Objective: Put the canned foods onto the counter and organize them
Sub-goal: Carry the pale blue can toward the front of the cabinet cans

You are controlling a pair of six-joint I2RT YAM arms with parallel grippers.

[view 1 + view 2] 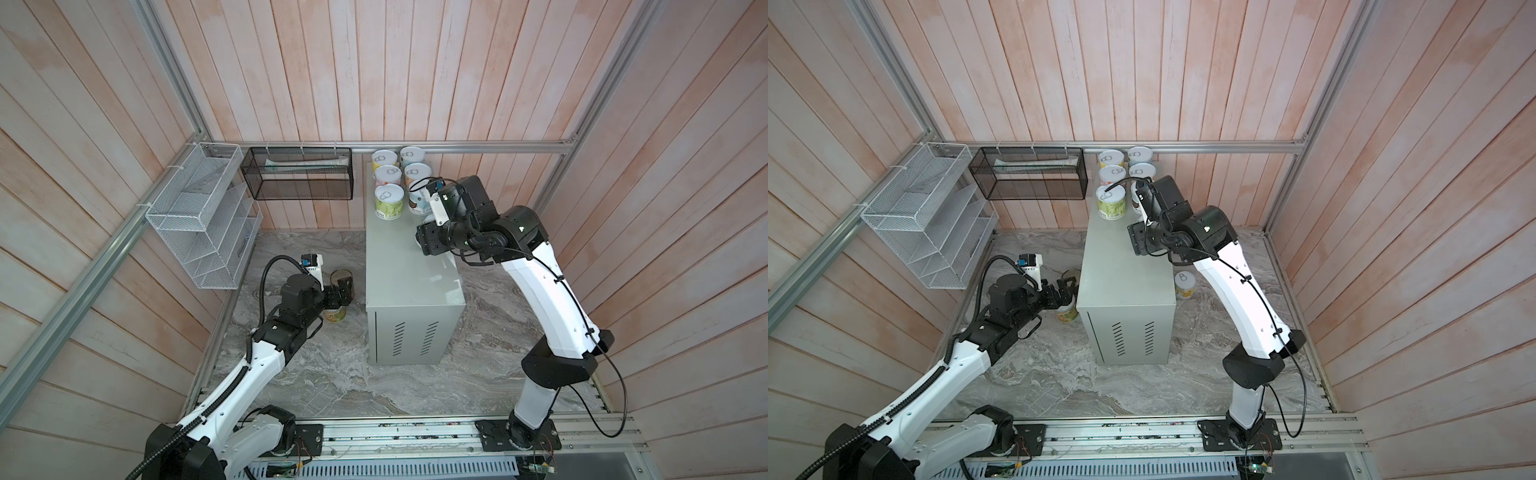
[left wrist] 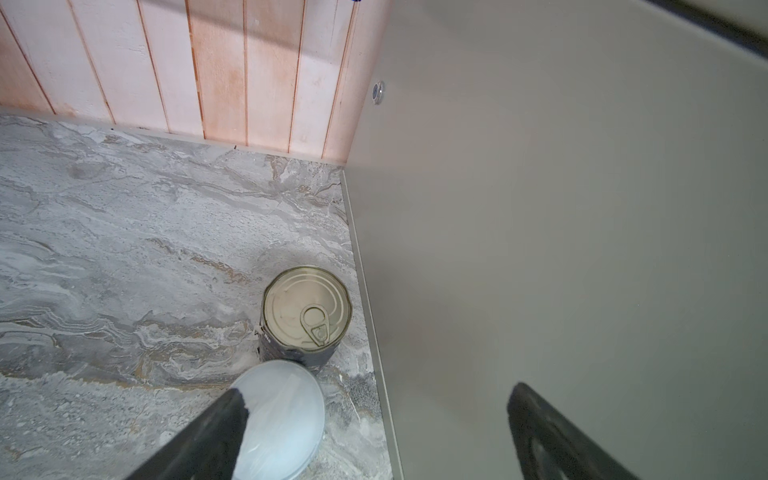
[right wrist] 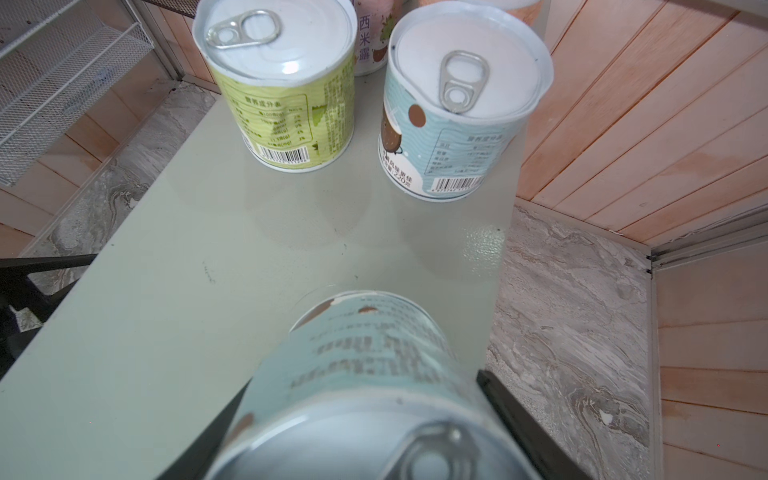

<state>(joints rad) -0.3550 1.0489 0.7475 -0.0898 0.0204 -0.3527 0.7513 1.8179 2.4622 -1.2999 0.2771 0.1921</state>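
Next, my right gripper lets go of the pale-blue tin on the counter (image 1: 432, 241) (image 3: 361, 348) just in front of its matching tin. The pale-blue tin is now held low over the counter top.
Several canned foods (image 1: 389, 199) with pull-tab lids stand in two rows at the far end of the counter (image 1: 399, 266), a pale grey-green metal box. My right gripper (image 3: 359, 392) is shut on a pale-blue tin (image 3: 361, 365), held low over the counter top (image 3: 208, 232), just in front of the rows. My left gripper (image 1: 340, 291) stands open, low beside the counter's left wall (image 2: 540, 208). It hangs over a yellow-labelled tin (image 1: 334, 314), whose white lid (image 2: 286, 419) lies just inside one finger (image 2: 216, 436). A dark tin (image 2: 305, 316) stands just beyond. Another tin (image 1: 1185, 284) stands on the marble right of the counter.
A white wire basket (image 1: 199, 216) and a black mesh basket (image 1: 297, 174) hang on the plank walls at the back left. The grey marble surface (image 1: 332, 374) surrounds the counter. An aluminium rail (image 1: 415, 436) carrying both arm bases runs along the front.
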